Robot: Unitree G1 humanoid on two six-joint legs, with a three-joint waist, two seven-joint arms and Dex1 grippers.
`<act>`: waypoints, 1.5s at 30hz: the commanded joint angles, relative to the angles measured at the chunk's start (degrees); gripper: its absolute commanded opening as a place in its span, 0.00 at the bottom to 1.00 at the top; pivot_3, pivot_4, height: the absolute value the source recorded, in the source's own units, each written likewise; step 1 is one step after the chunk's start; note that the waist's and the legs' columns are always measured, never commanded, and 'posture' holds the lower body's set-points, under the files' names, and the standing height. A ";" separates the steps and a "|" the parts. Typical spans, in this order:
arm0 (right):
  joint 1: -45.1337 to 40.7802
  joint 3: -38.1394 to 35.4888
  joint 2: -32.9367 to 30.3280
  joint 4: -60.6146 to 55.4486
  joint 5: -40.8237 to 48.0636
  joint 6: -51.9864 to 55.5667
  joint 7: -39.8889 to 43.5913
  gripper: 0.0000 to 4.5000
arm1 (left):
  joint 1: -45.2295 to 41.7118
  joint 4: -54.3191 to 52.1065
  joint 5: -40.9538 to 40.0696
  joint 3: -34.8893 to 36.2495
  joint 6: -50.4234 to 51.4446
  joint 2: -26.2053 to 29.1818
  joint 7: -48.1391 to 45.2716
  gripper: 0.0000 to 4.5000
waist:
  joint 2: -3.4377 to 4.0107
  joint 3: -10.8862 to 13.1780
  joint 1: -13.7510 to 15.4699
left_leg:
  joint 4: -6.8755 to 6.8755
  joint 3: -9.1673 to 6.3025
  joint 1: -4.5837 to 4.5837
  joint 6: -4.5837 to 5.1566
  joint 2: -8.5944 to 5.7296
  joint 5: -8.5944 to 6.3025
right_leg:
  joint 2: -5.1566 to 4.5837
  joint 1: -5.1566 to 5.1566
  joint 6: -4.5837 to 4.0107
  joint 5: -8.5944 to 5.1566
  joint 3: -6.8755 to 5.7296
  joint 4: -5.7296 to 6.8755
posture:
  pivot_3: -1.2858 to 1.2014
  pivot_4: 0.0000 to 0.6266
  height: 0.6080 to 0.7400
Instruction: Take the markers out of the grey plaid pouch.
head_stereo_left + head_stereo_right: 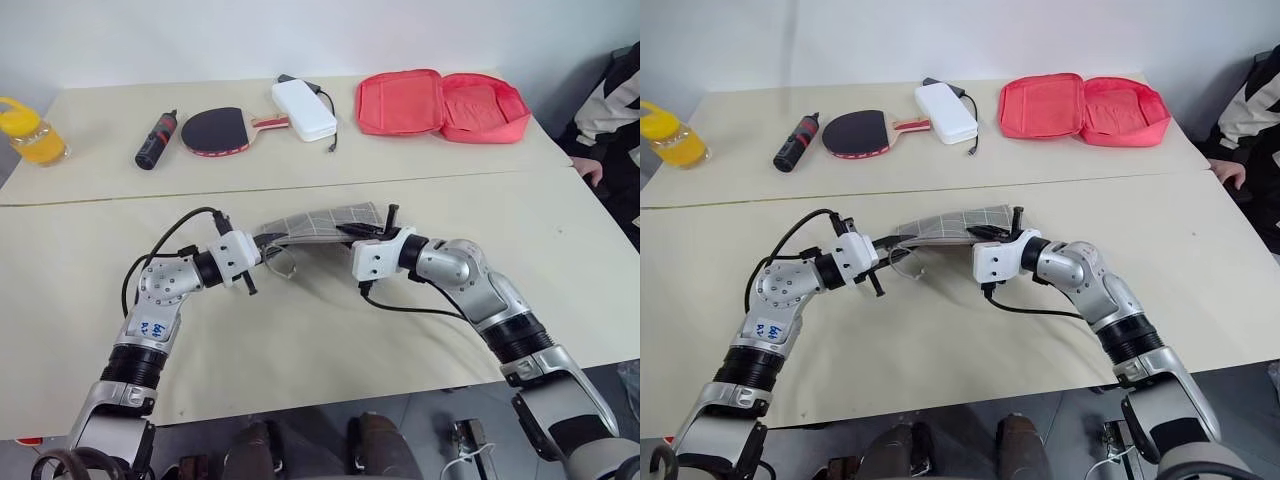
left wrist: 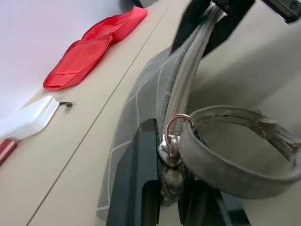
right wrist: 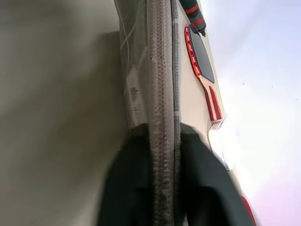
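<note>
The left gripper's fingers straddle the metal ring, so that gripper should take the pouch's end tip [image 2: 172, 190] before the robot's right gripper pulls the grey strap loop.
The grey plaid pouch [image 1: 320, 222] hangs just above the table, stretched between my two grippers. My left gripper [image 1: 262, 248] is shut on its left end, beside the metal ring and the grey strap loop [image 2: 235, 155]. My right gripper [image 1: 350, 232] is shut on its right end, with the black fingers [image 3: 127, 179] pinching the zipped edge [image 3: 160, 70]. The zip runs closed along the top edge in both wrist views. The markers are hidden.
At the back of the table [image 1: 300, 330] lie an open red zip case [image 1: 440, 103], a white power bank [image 1: 303, 110] with a cable, a table-tennis paddle [image 1: 218, 130] and a black-and-red cylinder [image 1: 157, 140]. A yellow bottle [image 1: 30, 130] stands far left. A person [image 1: 615, 110] sits at the right edge.
</note>
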 commanded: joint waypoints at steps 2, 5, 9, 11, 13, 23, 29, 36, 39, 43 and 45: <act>-1.23 -3.05 0.95 -0.84 5.33 0.39 -0.10 0.00 | 0.84 -2.55 -2.53 2.41 1.85 -0.60 0.98 0.18 | 0.00 0.00 -0.03 | 0.00 0.00 0.00 0.00 0.00 0.00 | 0.00 0.00 0.00 0.00 0.00 0.00 | 0.52 0.24 1.00; -0.94 -4.48 1.33 -0.33 9.28 0.17 0.80 0.00 | 0.76 -2.72 -0.45 2.73 0.23 -0.24 3.05 0.39 | 0.00 0.00 0.02 | 0.00 -0.01 0.00 0.00 0.00 0.00 | 0.00 0.00 0.00 0.00 0.00 0.00 | 0.52 0.24 1.00; -0.69 -6.22 1.53 -1.29 14.36 -0.24 2.37 0.00 | 0.37 -2.04 -0.31 3.69 -2.06 0.07 4.06 0.52 | 0.00 0.00 0.05 | 0.00 -0.01 0.00 0.01 0.00 0.00 | 0.00 0.01 0.00 0.00 0.00 0.00 | 0.52 0.24 1.00; -0.45 -6.78 1.43 -1.72 16.32 -0.08 3.45 0.00 | 0.20 -1.72 -0.27 4.05 -3.16 0.08 4.48 0.52 | 0.00 0.00 0.02 | 0.00 -0.01 0.00 0.01 0.00 0.00 | 0.00 0.01 0.00 0.00 0.00 -0.01 | 0.52 0.24 1.00; -0.35 -6.62 0.84 -1.57 16.33 -0.49 4.00 0.00 | 0.04 -1.59 -0.54 4.40 -3.79 -0.29 4.75 0.52 | 0.00 0.00 0.02 | 0.00 -0.02 0.00 0.01 0.00 0.00 | 0.00 0.01 0.00 0.00 0.00 -0.01 | 0.52 0.24 1.00; 0.11 -5.52 0.81 -1.30 15.36 -0.80 5.83 0.00 | 0.55 -2.56 -3.22 4.42 -4.74 -1.85 2.43 0.52 | 0.00 0.00 0.03 | 0.00 -0.02 0.00 0.01 0.00 0.00 | 0.00 0.01 0.00 0.00 0.00 0.00 | 0.52 0.24 1.00; 0.12 -5.08 0.82 -1.21 14.95 -0.77 6.28 0.00 | 1.60 -3.94 -5.53 4.38 -5.07 -1.73 -0.49 0.26 | 0.00 0.00 0.04 | 0.00 -0.02 0.00 0.00 0.00 0.00 | -0.01 0.01 0.00 0.00 0.00 0.00 | 0.52 0.24 1.00; 0.36 -5.31 0.41 -0.88 14.86 -0.88 6.28 0.00 | 2.28 -3.37 -4.67 4.41 -6.32 -1.20 -1.49 0.01 | 0.00 0.00 0.06 | 0.01 -0.02 0.00 0.01 0.00 0.00 | -0.01 0.01 0.00 0.00 0.00 0.00 | 0.52 0.24 1.00; 0.48 -5.29 -0.05 -0.25 14.38 -1.29 6.20 0.00 | 2.36 -3.21 -4.27 4.54 -6.81 -0.95 -1.27 0.01 | 0.00 0.00 0.06 | 0.01 -0.02 0.00 0.01 0.00 0.00 | -0.01 0.01 0.00 0.00 0.00 0.00 | 0.52 0.24 1.00; 0.41 -5.54 -0.37 0.19 13.89 -1.27 5.80 0.00 | 2.61 -2.95 -3.61 4.41 -7.28 -0.85 -0.97 0.01 | 0.00 0.00 0.05 | 0.01 -0.02 0.00 0.01 0.00 0.00 | -0.01 0.01 0.00 0.00 0.00 0.00 | 0.52 0.24 1.00; 0.80 -5.78 -0.03 -0.03 16.66 0.62 8.21 0.00 | 2.66 -3.06 -3.53 4.27 -7.32 -1.15 -0.80 0.01 | 0.00 0.00 0.05 | 0.01 -0.02 0.00 0.01 0.00 0.00 | -0.01 0.01 0.00 0.00 0.00 0.00 | 0.52 0.24 1.00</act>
